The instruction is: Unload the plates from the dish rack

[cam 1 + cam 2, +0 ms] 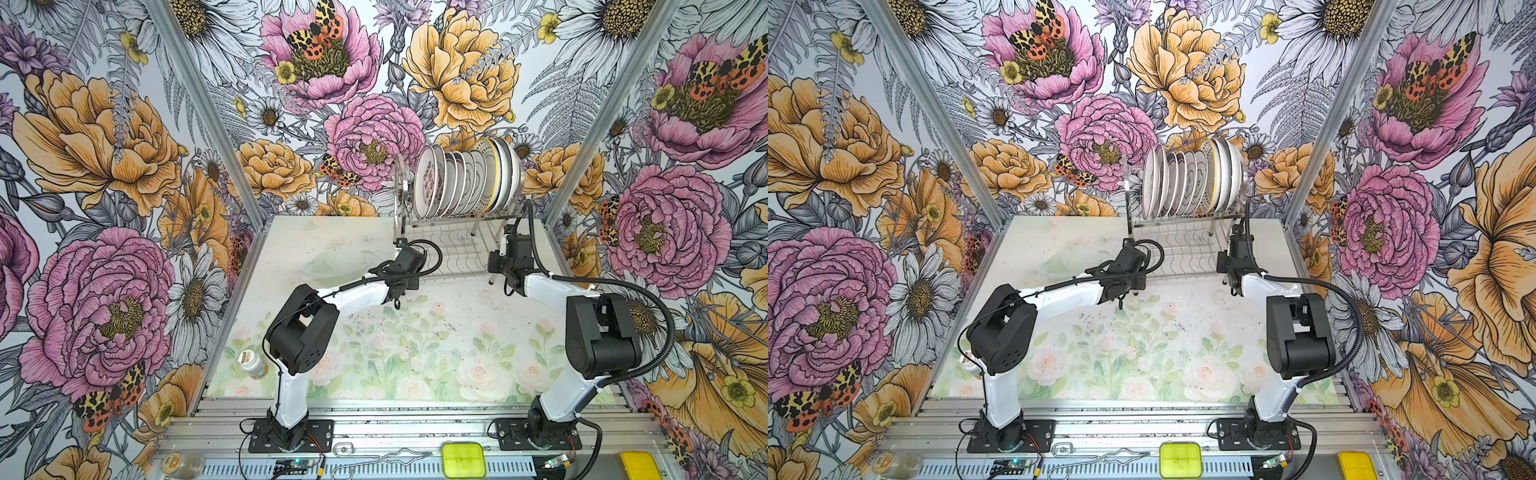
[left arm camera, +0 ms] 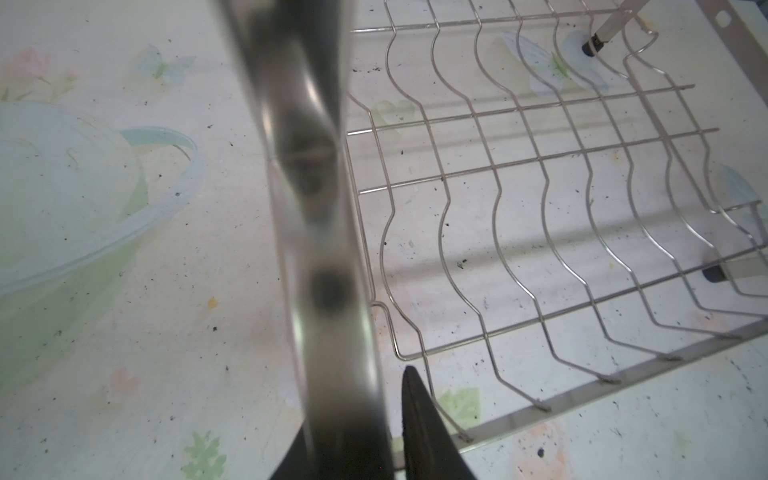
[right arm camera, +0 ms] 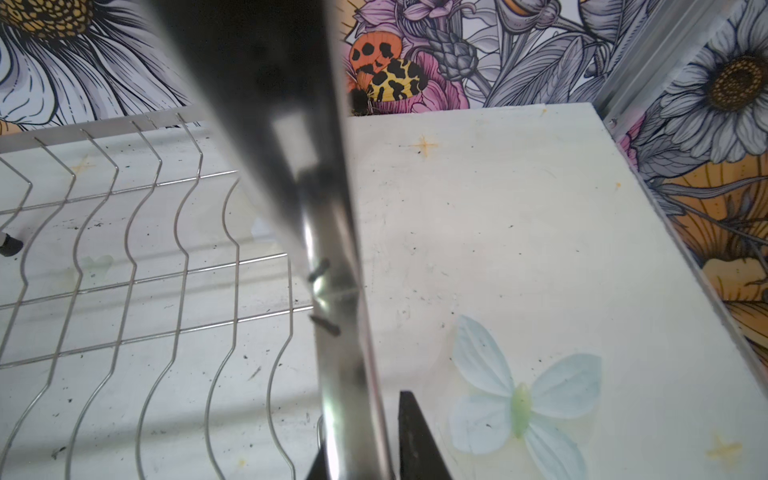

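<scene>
Next, my right gripper lets go of the dish rack at the back of the table (image 1: 494,256) (image 3: 328,300), nearer to my right gripper's side.
The dish rack (image 1: 457,249) (image 1: 1183,249) stands at the back of the table, right of the middle. The plates (image 1: 465,178) (image 1: 1192,178) stand on edge in a tight row on its upper level. The front one carries red marks and one has a yellow rim. My left gripper (image 1: 401,243) (image 1: 1128,243) is at the rack's left end. In the left wrist view the gripper (image 2: 361,395) is closed around a steel upright (image 2: 311,208) beside the wavy shelf (image 2: 540,208). My right gripper (image 1: 508,230) (image 1: 1236,228) (image 3: 361,415) grips the right end's upright (image 3: 332,291).
A small white-lidded jar (image 1: 251,363) lies at the table's front left. On the front rail sit a lime box (image 1: 463,459), a yellow object (image 1: 640,465), another jar (image 1: 183,463) and a wire hook (image 1: 374,459). Floral walls close in on three sides.
</scene>
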### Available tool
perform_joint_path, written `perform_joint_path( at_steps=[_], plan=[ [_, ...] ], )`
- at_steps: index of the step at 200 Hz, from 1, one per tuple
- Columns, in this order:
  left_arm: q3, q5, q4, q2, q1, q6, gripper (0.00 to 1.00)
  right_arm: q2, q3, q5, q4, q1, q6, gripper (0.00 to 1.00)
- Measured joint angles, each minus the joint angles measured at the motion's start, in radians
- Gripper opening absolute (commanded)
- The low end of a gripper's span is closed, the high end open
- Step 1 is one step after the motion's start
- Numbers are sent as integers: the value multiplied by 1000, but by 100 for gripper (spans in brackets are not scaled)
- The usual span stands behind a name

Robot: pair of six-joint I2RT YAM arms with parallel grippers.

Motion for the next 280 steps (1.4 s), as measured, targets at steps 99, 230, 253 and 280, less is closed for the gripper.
perform_joint_path(
  at_steps=[99, 230, 253, 280],
  plan=[
    [139, 40, -60, 89, -80, 19, 24, -60, -58, -75, -17, -150, -90, 0],
    [297, 89, -83, 199, -130, 63, 20, -85, -79, -175, -27, -301, -146, 0],
    [329, 90, -101, 217, -136, 68, 20, -79, -70, -213, -34, -325, -164, 0],
    [343, 92, -104, 227, -148, 82, 20, -58, -43, -263, -48, -354, -183, 0]
  ],
)
